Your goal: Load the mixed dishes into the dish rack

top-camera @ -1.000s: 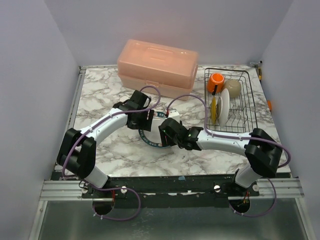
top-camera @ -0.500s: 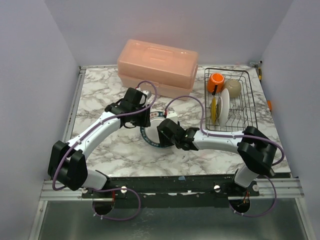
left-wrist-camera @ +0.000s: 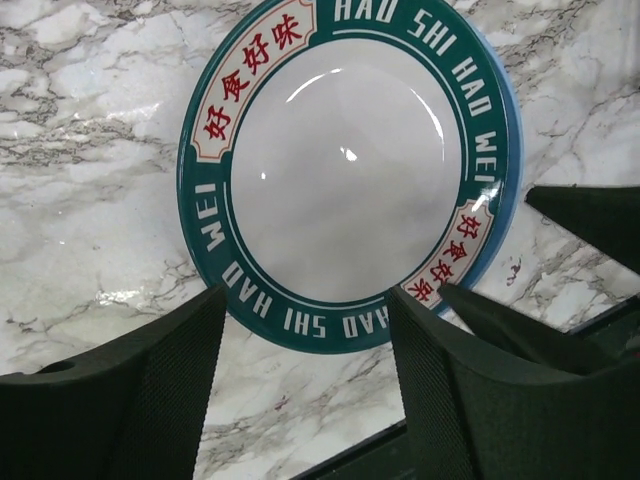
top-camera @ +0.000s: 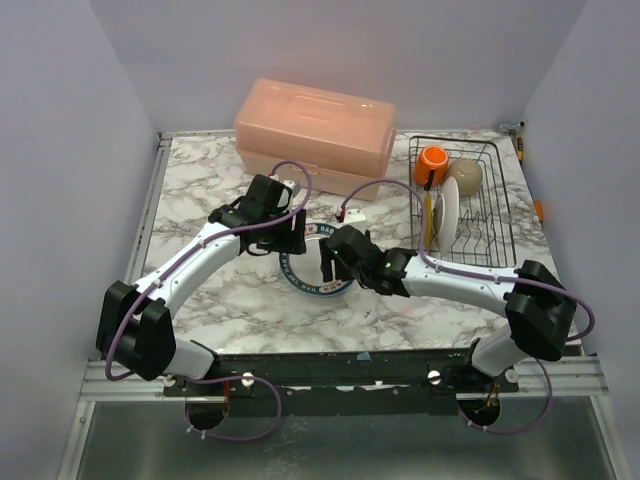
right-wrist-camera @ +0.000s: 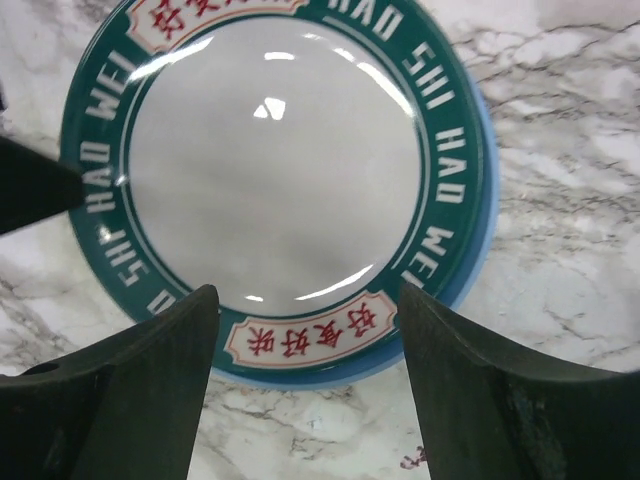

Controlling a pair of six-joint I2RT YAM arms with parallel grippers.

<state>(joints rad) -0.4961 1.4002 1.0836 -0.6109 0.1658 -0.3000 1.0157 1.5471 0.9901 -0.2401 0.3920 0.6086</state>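
Observation:
The white plate is lying flat over a blue dish. I need to have my left gripper pinch just the teal lettered rim (left-wrist-camera: 300,328) and tilt the white plate up first.
A white plate with a teal lettered rim (top-camera: 312,270) (left-wrist-camera: 345,165) (right-wrist-camera: 270,180) lies flat on the marble table; a blue edge (left-wrist-camera: 510,150) shows under its rim. My left gripper (top-camera: 288,238) (left-wrist-camera: 305,330) is open just over the plate's far-left rim. My right gripper (top-camera: 335,262) (right-wrist-camera: 308,320) is open over the opposite rim, holding nothing. The black wire dish rack (top-camera: 497,205) at the right holds an orange mug (top-camera: 433,160), a cream bowl (top-camera: 466,175), and a white plate (top-camera: 451,208) and a yellow plate (top-camera: 428,222) standing upright.
A big pink lidded box (top-camera: 315,135) stands at the back of the table, just behind the left gripper. Each wrist view shows the other gripper's dark finger (left-wrist-camera: 590,215) (right-wrist-camera: 30,185) at the plate's edge. Walls close in the table on three sides.
The left arm's elbow swung out to the left and its gripper edged toward the box. The right wrist shifted up over the plate's right side. The plate stays on the table.

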